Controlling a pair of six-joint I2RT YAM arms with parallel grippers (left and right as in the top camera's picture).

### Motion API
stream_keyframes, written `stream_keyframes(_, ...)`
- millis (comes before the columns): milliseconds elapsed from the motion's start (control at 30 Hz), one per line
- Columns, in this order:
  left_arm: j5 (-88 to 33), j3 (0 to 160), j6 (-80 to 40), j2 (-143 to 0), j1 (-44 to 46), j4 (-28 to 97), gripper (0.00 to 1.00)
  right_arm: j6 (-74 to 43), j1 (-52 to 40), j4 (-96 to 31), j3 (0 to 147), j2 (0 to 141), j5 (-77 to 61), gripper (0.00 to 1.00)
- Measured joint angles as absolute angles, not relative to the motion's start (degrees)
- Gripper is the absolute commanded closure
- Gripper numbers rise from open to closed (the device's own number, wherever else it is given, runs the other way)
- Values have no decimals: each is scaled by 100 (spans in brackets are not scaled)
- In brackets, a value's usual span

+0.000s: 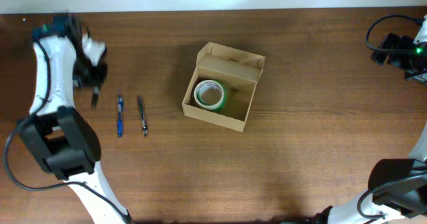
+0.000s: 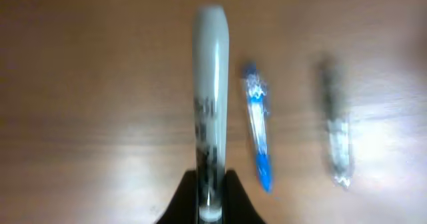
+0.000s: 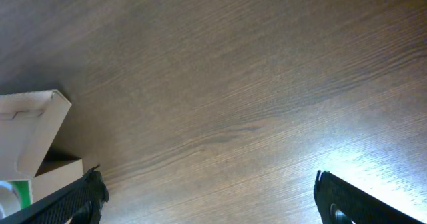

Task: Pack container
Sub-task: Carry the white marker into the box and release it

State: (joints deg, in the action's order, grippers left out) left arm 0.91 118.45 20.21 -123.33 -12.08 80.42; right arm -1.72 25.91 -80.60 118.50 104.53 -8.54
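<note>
My left gripper is going to release the white marker inside the cardboard box (image 1: 226,112), along the box's near side next to the tape roll.
The container (image 1: 224,114) is a tan cardboard box with its flap lid open, at the table's middle. A green and white tape roll (image 1: 211,95) lies inside it. The box's corner also shows in the right wrist view (image 3: 33,141). My left gripper (image 2: 211,197) is shut on a grey-white pen (image 2: 210,97), held above the table at the far left; in the overhead view the pen (image 1: 95,97) hangs below the gripper. A blue pen (image 1: 120,115) and a clear grey pen (image 1: 142,115) lie on the table to its right. My right gripper (image 3: 207,197) is open and empty at the far right.
The blue pen (image 2: 257,134) and clear pen (image 2: 335,127) lie side by side between the left gripper and the box. Cables and the right arm's forearm and gripper sit at the far right edge. The table's back edge runs along the top.
</note>
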Motion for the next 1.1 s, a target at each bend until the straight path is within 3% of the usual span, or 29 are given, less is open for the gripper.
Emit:
stream_keyframes(167,-161,14230,2615,-12320,-355,8899,98,-172,2589,-8062,11850,10455,-856,1)
stream_keyframes(333,-309,15113,3509,-12234,1017,9347,98,-172,2591,-8060,11850,10455,-854,1)
stream_keyframes(633,-410,14820,5175,-12344,3017,9642,98,-176,2591,-8060,11850,10455,-854,1)
stream_keyframes(1100,-257,13286,6316,-13174,3395,9598,98,-169,2591,-8060,11850,10457,-856,1)
